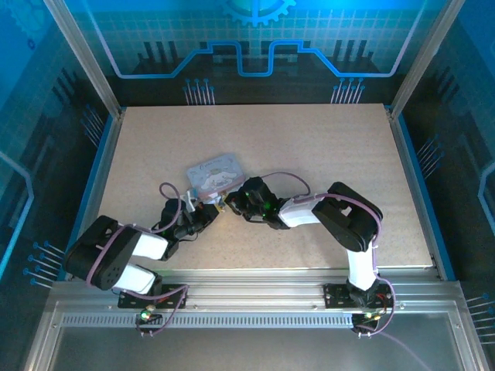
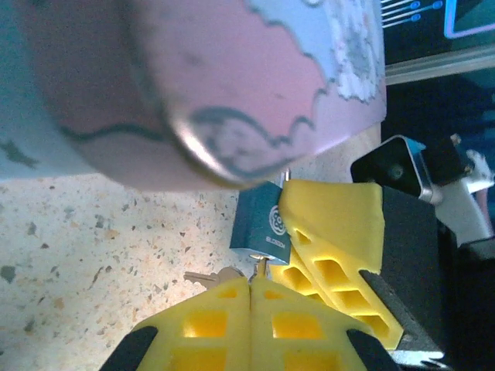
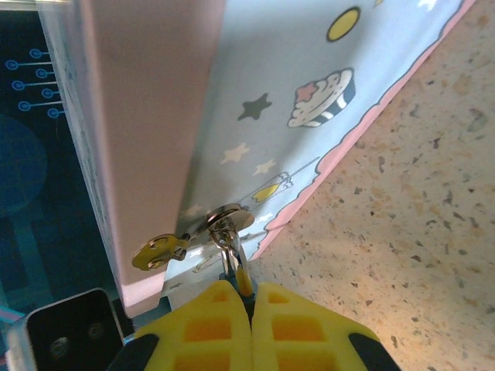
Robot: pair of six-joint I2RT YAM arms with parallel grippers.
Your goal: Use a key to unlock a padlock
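Observation:
My left gripper has the key only at its fingertips, short of the padlock's bottom side, so next I open and take the key deeper (image 2: 261,269), close against the keyhole.
The padlock (image 2: 259,224), a small dark teal block, hangs by its thin shackle (image 3: 233,249) from the hasp ring (image 3: 229,218) of a pale tin box (image 1: 213,174). My right gripper (image 3: 251,287) is shut on the padlock's body, which is mostly in view beside its yellow fingers (image 2: 332,220). The key (image 2: 261,267) sits in the keyhole on the lock's underside. My left gripper (image 2: 251,282) is shut on the key's head. In the top view the left gripper (image 1: 207,210) and the right gripper (image 1: 230,202) meet just in front of the tin.
A second key (image 2: 203,276) hangs above the speckled table (image 2: 93,255) beside my left fingers. The tin (image 2: 232,77) looms close above the lock. A gold latch (image 3: 158,251) sticks out from the tin's edge. Blue enclosure walls (image 1: 433,193) ring the table.

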